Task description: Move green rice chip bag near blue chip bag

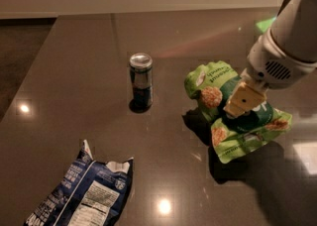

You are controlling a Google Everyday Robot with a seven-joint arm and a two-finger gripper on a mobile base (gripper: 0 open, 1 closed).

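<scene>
I should set the green rice chip bag beside the blue chip bag, by the front glare spot (191,173).
The green rice chip bag (218,79) is crumpled at the right of the dark table, with its shadow showing under and to the left of it. My gripper (241,102) comes down from the upper right on a white arm, and its tan fingers (245,98) are shut on the middle of the bag. The bag looks slightly raised off the table. The blue chip bag (86,193) lies flat at the front left, with its white nutrition label facing up, far from the green bag.
A slim dark can (141,81) with a silver top stands upright in the middle of the table, left of the green bag. The table's left edge (29,66) runs diagonally beside a dark floor. Ceiling lights glare on the glossy table top.
</scene>
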